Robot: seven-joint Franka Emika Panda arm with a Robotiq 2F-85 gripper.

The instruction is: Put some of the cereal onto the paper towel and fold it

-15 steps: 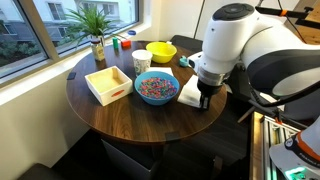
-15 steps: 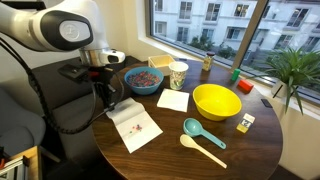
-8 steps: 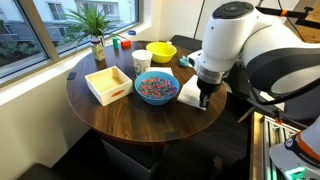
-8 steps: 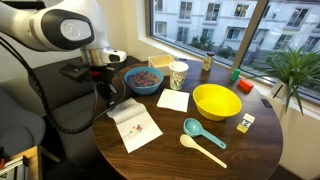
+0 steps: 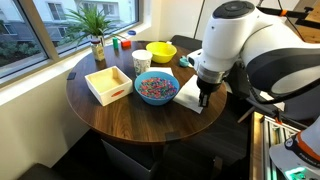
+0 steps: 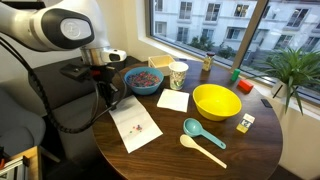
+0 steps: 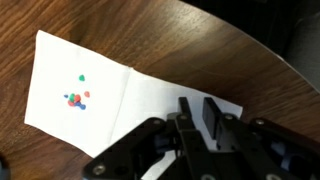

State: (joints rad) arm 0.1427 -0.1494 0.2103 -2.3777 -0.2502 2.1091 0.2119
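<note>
The paper towel's corner lies flat beyond the gripper's nearly closed fingers, so the robot should open them, pinch the paper towel's edge at that corner (image 7: 224, 99) and lift it before folding.
The white paper towel (image 7: 70, 80) lies flat on the round wooden table (image 5: 120, 115), close to its edge. It also shows in both exterior views (image 5: 190, 92) (image 6: 135, 125). A few coloured cereal pieces (image 7: 76, 97) sit on it in a small cluster. The blue bowl of cereal (image 5: 156, 87) (image 6: 145, 80) stands next to it. My gripper (image 7: 198, 103) is down at the towel's edge (image 5: 205, 103) (image 6: 103, 98). Its fingers are nearly together over that edge but are not pinched on the towel.
A white box (image 5: 108, 83), a paper cup (image 6: 179, 74), a yellow bowl (image 6: 216, 101), a second napkin (image 6: 172, 100), a teal scoop (image 6: 200, 132) and a pale spoon (image 6: 203, 151) share the table. A potted plant (image 5: 95, 25) stands by the window.
</note>
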